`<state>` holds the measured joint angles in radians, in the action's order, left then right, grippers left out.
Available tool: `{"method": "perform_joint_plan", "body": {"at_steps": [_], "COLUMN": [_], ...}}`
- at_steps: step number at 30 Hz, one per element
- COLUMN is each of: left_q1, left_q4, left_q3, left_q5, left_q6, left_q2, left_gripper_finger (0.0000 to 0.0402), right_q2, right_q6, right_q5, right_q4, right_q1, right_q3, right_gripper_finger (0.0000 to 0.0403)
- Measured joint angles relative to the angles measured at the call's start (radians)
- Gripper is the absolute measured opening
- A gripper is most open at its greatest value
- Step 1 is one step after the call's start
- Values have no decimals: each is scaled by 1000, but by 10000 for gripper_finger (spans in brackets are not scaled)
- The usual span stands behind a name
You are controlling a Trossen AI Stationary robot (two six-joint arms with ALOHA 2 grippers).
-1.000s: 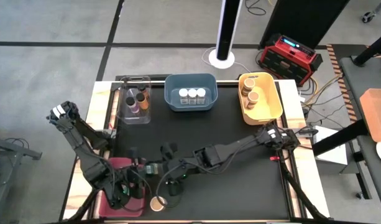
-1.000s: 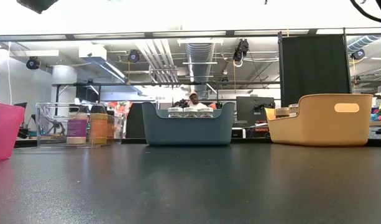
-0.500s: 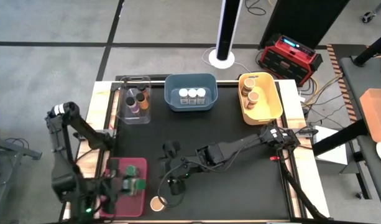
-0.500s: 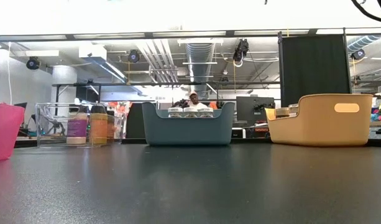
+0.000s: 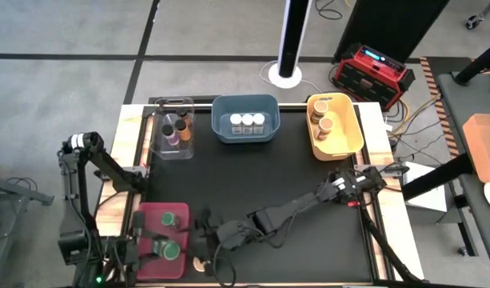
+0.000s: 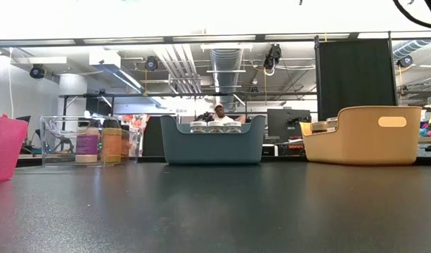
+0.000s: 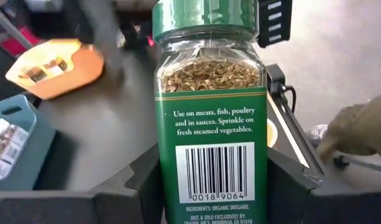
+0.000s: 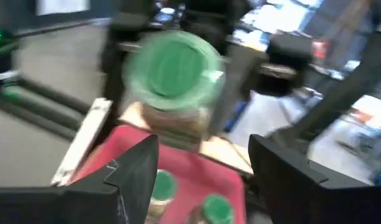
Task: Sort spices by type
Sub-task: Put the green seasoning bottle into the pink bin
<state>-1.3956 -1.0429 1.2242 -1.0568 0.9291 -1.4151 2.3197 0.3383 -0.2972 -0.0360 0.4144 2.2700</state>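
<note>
The green lid of the held jar faces my open right gripper and its body sits lower, so next I back off and come level to take the jar's body [image 8: 173, 120].
My left gripper [image 5: 161, 250] is at the table's near left corner, shut on a green-lidded spice jar [image 7: 210, 118] of dried herbs, held over the red bin [image 5: 149, 228]. Two other green-lidded jars stand in that bin. My right gripper [image 5: 203, 240] reaches in level from the right, just right of the bin. It is open with nothing between its fingers [image 8: 134, 177], and it faces the held jar [image 8: 171, 68]. A tan-lidded jar [image 5: 201, 262] stands on the table near the front edge. My left gripper pinches the jar's lower body [image 7: 168, 186] between its two fingers, one on each side of the label. The fingers come from the table's left, slanting a little downward. The jar stands upright with its green lid up, lifted above the red bin.
Along the far edge stand a clear bin [image 5: 174, 128] with dark-lidded jars, a blue bin [image 5: 245, 108] with three white-lidded jars, and a yellow bin [image 5: 344, 132] with tan-lidded jars. The black mat's middle [image 5: 260, 172] is bare.
My left gripper has swung toward the table's near left corner with the green-lidded jar, from the bin's right rim to over its near end. My right gripper has moved toward the near edge and left, closer to the red bin.
</note>
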Motion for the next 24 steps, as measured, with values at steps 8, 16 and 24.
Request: {"method": "perform_joint_plan", "body": {"at_steps": [8,16,24], "left_q1": [15,83,150], "left_q4": [33,35,30], "left_q3": [-2,22,57], "left_q5": [-45,-134,-175], "left_q6": [-75,-182,-320], "left_q2": [0,3,22], "left_gripper_finger": [180,180,180], "right_q2": [76,44,-54], "right_q6": [-6,103,-7], "right_q5": [-14,-293,-604], "right_q4": [246,150,-203], "right_q1": [-1,22,27], "right_q3": [-1,-1,-1], "right_gripper_finger": [241,276,294]}}
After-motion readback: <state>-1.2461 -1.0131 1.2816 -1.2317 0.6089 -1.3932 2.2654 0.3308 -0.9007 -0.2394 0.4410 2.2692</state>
